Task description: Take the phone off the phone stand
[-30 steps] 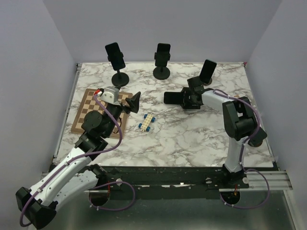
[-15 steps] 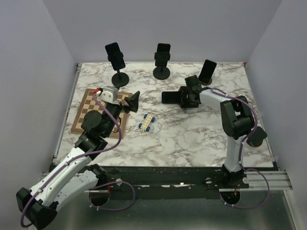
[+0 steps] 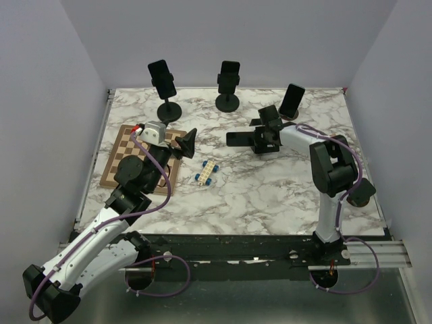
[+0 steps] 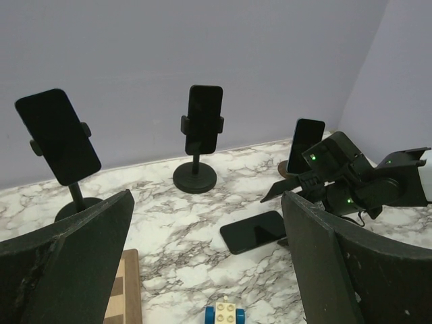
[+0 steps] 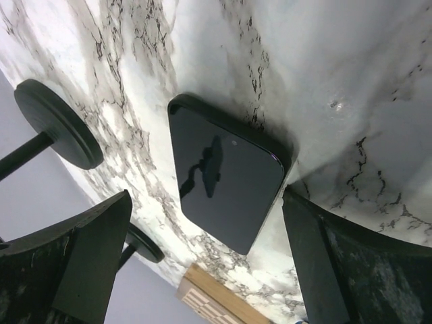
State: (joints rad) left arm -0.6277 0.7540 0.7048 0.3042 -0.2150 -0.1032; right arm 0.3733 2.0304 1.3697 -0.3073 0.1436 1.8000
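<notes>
Next, I move my right gripper to the upper part of the upright phone (image 3: 295,92) on the back stand nearest my right gripper and close it there.
A black phone (image 3: 237,138) lies flat, screen up, on the marble table (image 3: 270,189). It also shows in the right wrist view (image 5: 226,179) and the left wrist view (image 4: 255,231). My right gripper (image 3: 247,138) is open and straddles it low over the table; one finger (image 5: 317,256) touches the phone's near corner. Three more black phones stand upright on stands along the back: left (image 3: 162,79), middle (image 3: 228,75) and right (image 3: 292,100). My left gripper (image 3: 187,144) is open and empty above the checkerboard's right edge, facing the stands.
A wooden checkerboard (image 3: 128,165) lies on the left of the table. A small blue and white brick car (image 3: 207,173) sits near the middle, between the two arms. Purple walls close in the table on three sides.
My right gripper and the flat phone have shifted a little to the left over the table. The left arm has not moved.
</notes>
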